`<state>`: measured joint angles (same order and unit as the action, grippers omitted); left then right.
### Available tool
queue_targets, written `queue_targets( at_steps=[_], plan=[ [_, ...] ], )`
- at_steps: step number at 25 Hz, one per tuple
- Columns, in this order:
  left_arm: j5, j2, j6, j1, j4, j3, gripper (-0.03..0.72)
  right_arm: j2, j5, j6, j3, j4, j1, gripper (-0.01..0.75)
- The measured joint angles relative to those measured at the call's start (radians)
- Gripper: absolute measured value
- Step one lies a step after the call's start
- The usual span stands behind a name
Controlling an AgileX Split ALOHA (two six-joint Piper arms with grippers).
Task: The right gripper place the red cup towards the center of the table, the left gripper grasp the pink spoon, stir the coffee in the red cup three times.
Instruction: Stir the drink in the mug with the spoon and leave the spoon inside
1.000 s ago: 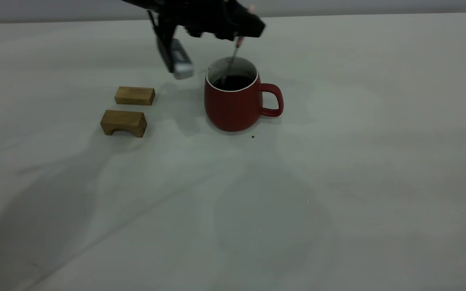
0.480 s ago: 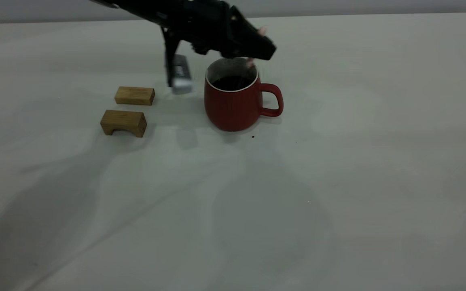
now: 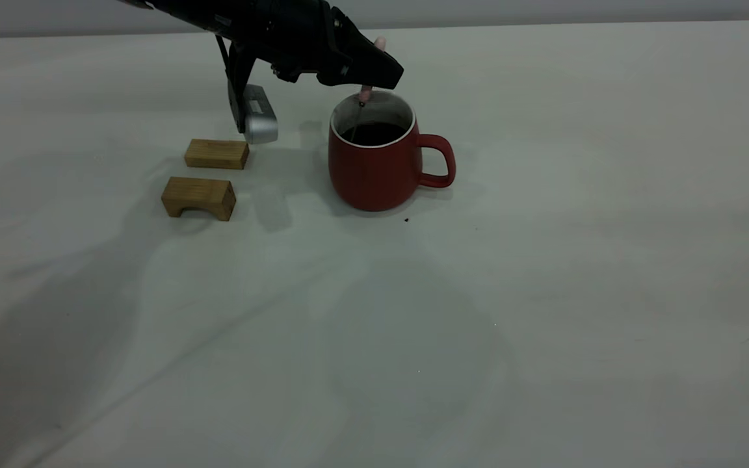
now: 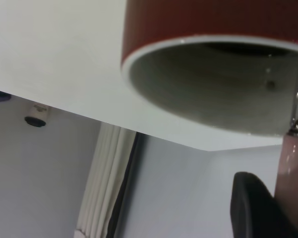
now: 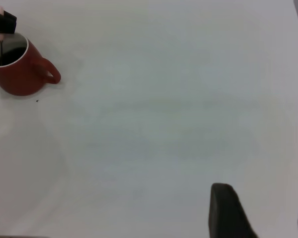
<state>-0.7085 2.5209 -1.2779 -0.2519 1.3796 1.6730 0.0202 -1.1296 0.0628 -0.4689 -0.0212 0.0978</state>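
I should let go of the pink spoon with my left gripper in the red cup, so it leans on the cup's white rim point(image 3: 406, 110) near the cup's handle.
The red cup point(image 3: 378, 170) stands upright on the table point(image 3: 543, 292), its handle pointing right, with dark coffee point(image 3: 374, 133) inside. My left gripper point(image 3: 374, 71) hovers just above the cup's back rim, shut on the pink spoon point(image 3: 364, 95). The spoon's grey neck slants down into the coffee near the left inner wall. In the left wrist view the pink spoon's handle point(image 4: 293, 168) lies against a dark finger point(image 4: 253, 208), close to the cup's white rim point(image 4: 188, 106). My right gripper point(image 5: 263, 208) is open, far off to the side of the red cup point(image 5: 20, 74), and out of the exterior view.
Two wooden blocks lie left of the cup, a flat one point(image 3: 216, 154) and an arch-shaped one point(image 3: 198, 197). A silver-grey part of the left arm point(image 3: 259, 123) hangs just above the flat block. A few dark specks point(image 3: 407, 220) dot the table in front of the cup.
The left gripper dipped toward the cup's right rim, then swung left. The spoon moved from the right side of the cup to the left. The cup stayed put.
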Motion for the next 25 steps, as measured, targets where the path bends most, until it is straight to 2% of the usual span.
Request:
queue_targets(
  at_steps=[7, 12, 14, 19, 25],
  plan=[
    [0.001, 0.000, -0.001, 0.000, 0.004, 0.000, 0.135, 0.000, 0.000, 0.000, 0.000, 0.000, 0.000, 0.389],
    [0.041, 0.000, 0.005, -0.002, 0.030, 0.000, 0.135, 0.000, 0.000, 0.000, 0.000, 0.000, 0.000, 0.389],
    [0.019, 0.000, 0.005, -0.004, 0.030, 0.000, 0.135, 0.000, 0.000, 0.000, 0.000, 0.000, 0.000, 0.389],
    [-0.142, 0.000, 0.004, -0.010, 0.029, 0.001, 0.135, 0.000, 0.000, 0.000, 0.000, 0.000, 0.000, 0.389],
    [-0.142, 0.000, -0.026, -0.009, 0.029, 0.002, 0.136, 0.000, 0.000, 0.000, 0.000, 0.000, 0.000, 0.389]
  ],
)
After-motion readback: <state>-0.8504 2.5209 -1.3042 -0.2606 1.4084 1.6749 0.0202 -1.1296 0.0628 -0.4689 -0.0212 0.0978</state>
